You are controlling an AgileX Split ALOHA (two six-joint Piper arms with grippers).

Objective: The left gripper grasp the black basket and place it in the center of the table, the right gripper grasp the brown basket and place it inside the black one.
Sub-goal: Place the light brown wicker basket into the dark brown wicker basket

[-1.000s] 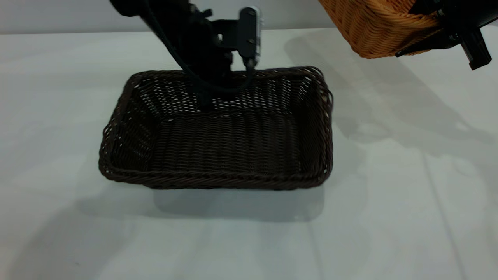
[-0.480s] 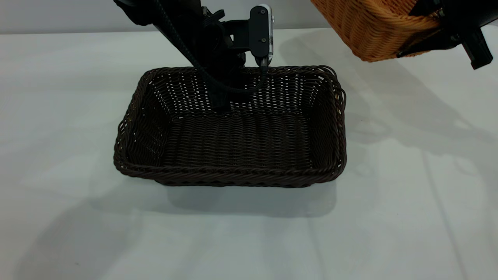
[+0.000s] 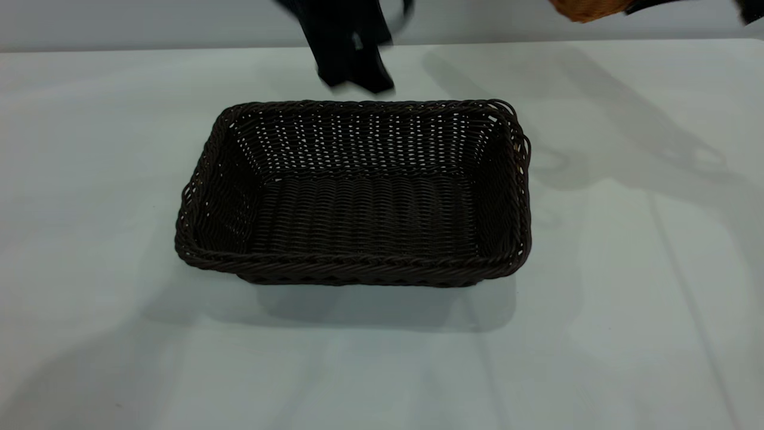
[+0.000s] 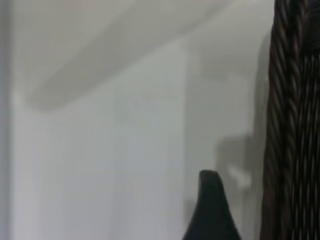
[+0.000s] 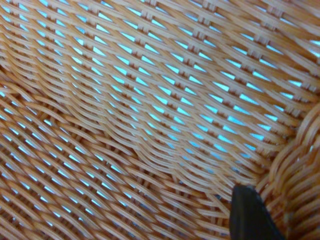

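The robot's right gripper needs to put the brown basket down inside the black basket, over its empty woven bottom (image 3: 363,180).
The black basket (image 3: 358,197) rests flat on the white table (image 3: 89,179), near its middle, empty. My left gripper (image 3: 353,80) is open and hangs free just above and behind the basket's far rim. In the left wrist view one finger (image 4: 212,210) shows beside the dark braided rim (image 4: 295,120), apart from it. The brown basket (image 3: 588,8) is held high at the top right edge, only its lowest corner showing. My right gripper (image 3: 647,6) is shut on its rim. In the right wrist view the basket's weave (image 5: 150,110) fills the picture, with one finger (image 5: 250,215) against the wall.
The arms and the raised basket cast shadows on the table to the right of the black basket (image 3: 627,149). Bare tabletop lies all round the black basket, widest at the front (image 3: 382,370).
The left gripper let go of the black basket's far wall and rose clear of it. The basket stays where it was set down. The right gripper lifted the brown basket almost out of view.
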